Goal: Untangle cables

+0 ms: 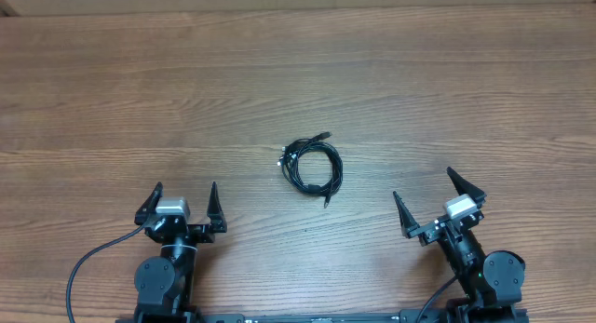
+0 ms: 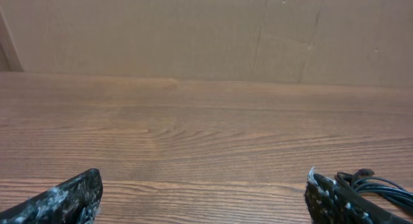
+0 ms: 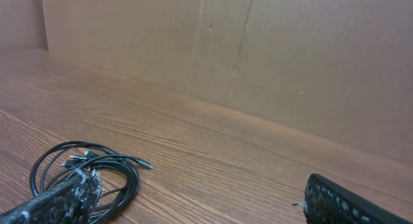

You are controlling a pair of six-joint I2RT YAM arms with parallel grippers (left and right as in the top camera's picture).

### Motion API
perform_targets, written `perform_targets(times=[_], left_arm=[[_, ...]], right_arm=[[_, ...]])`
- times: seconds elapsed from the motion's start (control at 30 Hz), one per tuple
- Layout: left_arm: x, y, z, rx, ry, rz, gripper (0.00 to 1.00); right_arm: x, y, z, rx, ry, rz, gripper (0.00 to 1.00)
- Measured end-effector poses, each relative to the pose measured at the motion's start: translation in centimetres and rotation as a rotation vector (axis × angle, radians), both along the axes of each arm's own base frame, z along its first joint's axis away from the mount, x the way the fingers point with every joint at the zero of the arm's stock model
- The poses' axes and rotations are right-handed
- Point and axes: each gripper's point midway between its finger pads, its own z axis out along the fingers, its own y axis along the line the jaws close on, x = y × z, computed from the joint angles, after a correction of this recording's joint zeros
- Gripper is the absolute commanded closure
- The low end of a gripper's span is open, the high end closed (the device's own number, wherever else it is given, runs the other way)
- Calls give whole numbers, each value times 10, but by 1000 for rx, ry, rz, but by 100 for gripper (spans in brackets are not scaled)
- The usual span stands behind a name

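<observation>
The black cords are at the bundle's side (image 1: pixel 288 165) beside the small plugs. My left gripper goes there next and closes on them.
The cables (image 1: pixel 312 166) lie as one coiled bundle of thin black cords with small plugs at the middle of the wooden table. My left gripper (image 1: pixel 182 202) is open and empty at the front left, well apart from the bundle. My right gripper (image 1: pixel 436 198) is open and empty at the front right, also apart from it. In the left wrist view the cables (image 2: pixel 381 185) peek out behind the right finger of the open gripper (image 2: pixel 203 201). In the right wrist view the cables (image 3: pixel 97 166) lie behind the left finger of the open gripper (image 3: pixel 200 204).
The wooden table (image 1: pixel 186 81) stretches wide around the bundle. A brown cardboard wall (image 3: pixel 258 56) stands along the far edge of the table, also seen in the left wrist view (image 2: pixel 193 30).
</observation>
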Motion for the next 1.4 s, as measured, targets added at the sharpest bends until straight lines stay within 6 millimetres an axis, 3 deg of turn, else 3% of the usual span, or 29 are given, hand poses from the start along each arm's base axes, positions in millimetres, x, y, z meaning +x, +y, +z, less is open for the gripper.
perform_targets(times=[0.87,1.23,1.4], left_arm=[[0,0,5,-2,-21,0,0],[-5,-23,-4,37,64,-141,0],[-3,-36,16,27,107,-215,0]], right_arm=[[0,0,0,0,0,0,0],[0,0,0,0,0,0,0],[0,0,0,1,1,0,0]])
